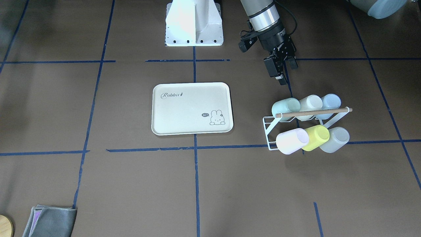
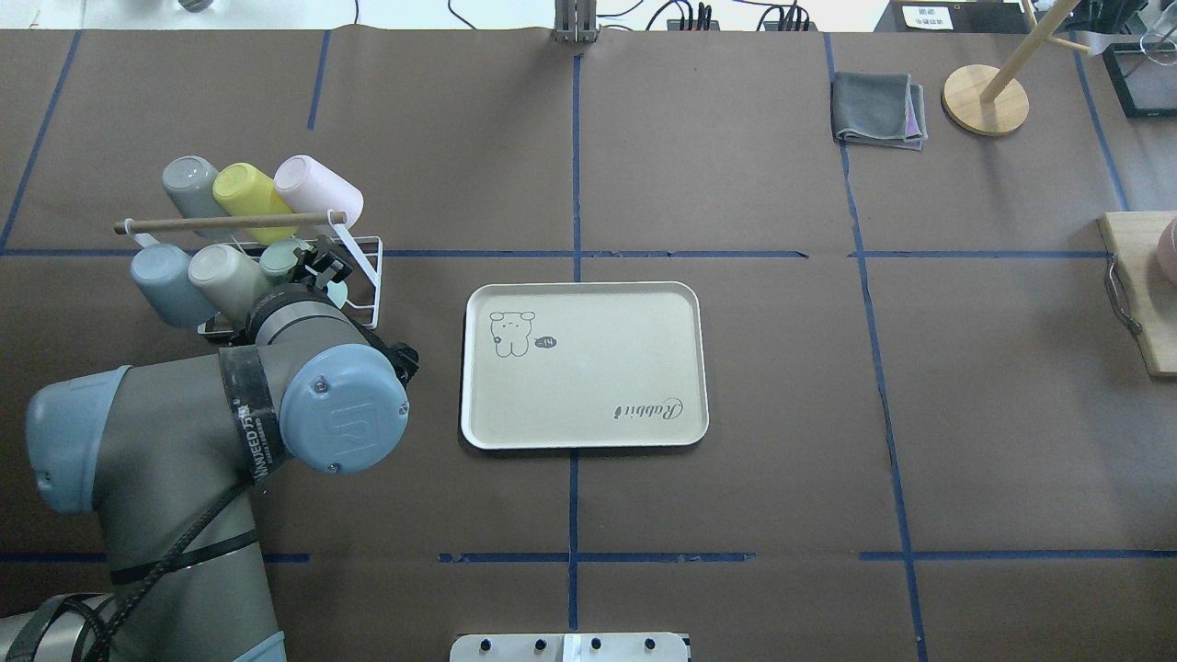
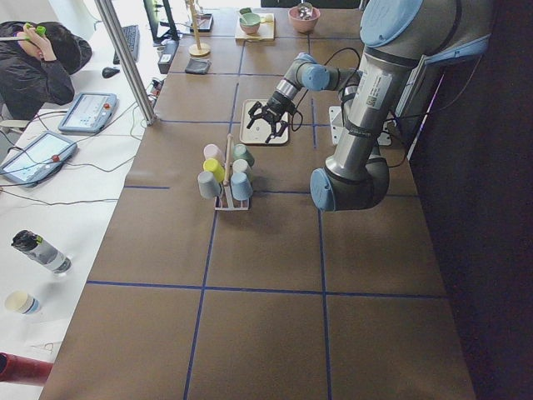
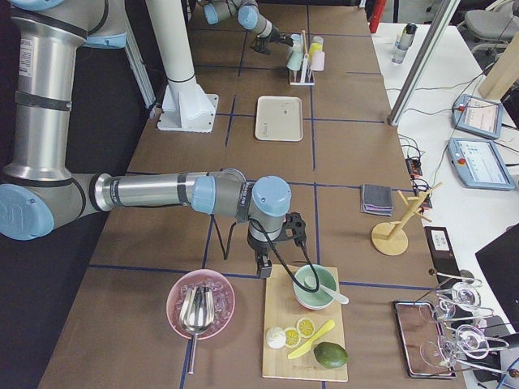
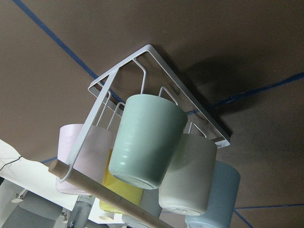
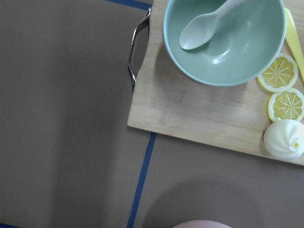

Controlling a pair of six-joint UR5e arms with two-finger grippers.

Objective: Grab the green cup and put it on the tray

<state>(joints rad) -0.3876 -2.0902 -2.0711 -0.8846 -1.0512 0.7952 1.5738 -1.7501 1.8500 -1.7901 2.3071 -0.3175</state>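
The body of the green cup [image 1: 281, 107] [image 5: 149, 135] sits at the white rack's end nearest the tray, and my left gripper will close around it.
The green cup [image 1: 285, 106] is a pale mint tumbler hanging upside down on a peg in the back row of a white wire rack [image 1: 270, 131], at the end nearest the tray. In the left wrist view the green cup [image 5: 147, 140] fills the centre, base toward the camera. My left gripper [image 1: 284, 70] is open and empty, hovering just short of the rack on the robot's side, and is partly hidden in the overhead view [image 2: 317, 267]. The cream Rabbit tray [image 1: 184, 112] lies empty at the table's middle. My right gripper [image 4: 263, 263] is far off, open and empty over the cutting board.
The rack also holds cream [image 1: 310, 102], pale blue [image 1: 330, 101], lilac [image 1: 291, 141], yellow-green [image 1: 315, 137] and grey [image 1: 334, 140] cups under a wooden rod [image 1: 312, 112]. A folded grey cloth [image 2: 878, 108] and wooden stand [image 2: 986, 99] lie far left. A cutting board [image 6: 199, 114] lies under the right wrist.
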